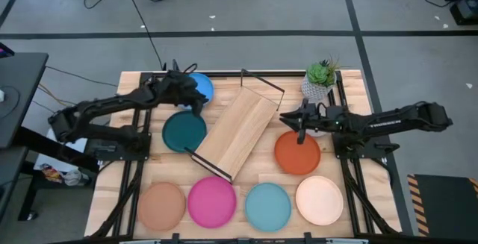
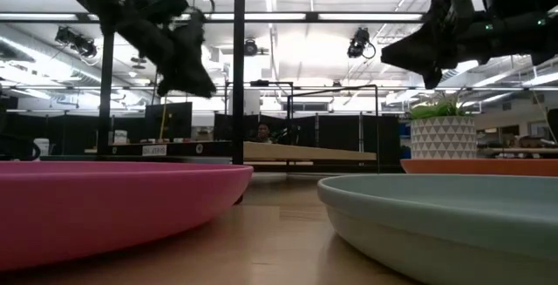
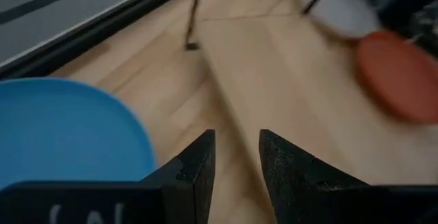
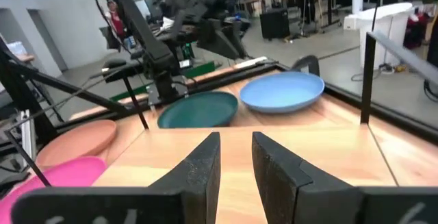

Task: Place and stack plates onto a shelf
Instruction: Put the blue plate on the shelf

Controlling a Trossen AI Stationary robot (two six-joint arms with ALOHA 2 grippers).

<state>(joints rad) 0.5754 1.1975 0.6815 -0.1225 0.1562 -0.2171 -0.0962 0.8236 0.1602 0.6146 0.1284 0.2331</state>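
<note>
Next, my left gripper should go to the blue plate's rim [image 1: 211,97] [image 3: 152,157] on the side facing the shelf and close there.
The light-wood shelf [image 1: 237,132] lies slantwise at the table's middle on its black wire end frames. A blue plate [image 1: 203,87] and a dark teal plate [image 1: 184,130] lie left of it, and an orange plate [image 1: 297,153] right of it. Tan [image 1: 160,205], pink [image 1: 211,201], light teal [image 1: 268,205] and cream [image 1: 320,199] plates lie in a row along the near edge. My left gripper [image 1: 196,101] hovers between the blue plate [image 3: 61,128] and the shelf [image 3: 294,94], fingers close together and empty. My right gripper [image 1: 293,119] hovers over the shelf's right edge, fingers close together and empty.
A potted plant [image 1: 321,80] in a white pot stands at the far right, just behind my right gripper. The shelf's wire frames stand up at its far end [image 1: 263,83] and near end [image 1: 209,166]. A bare strip of table lies between the shelf and the near row of plates.
</note>
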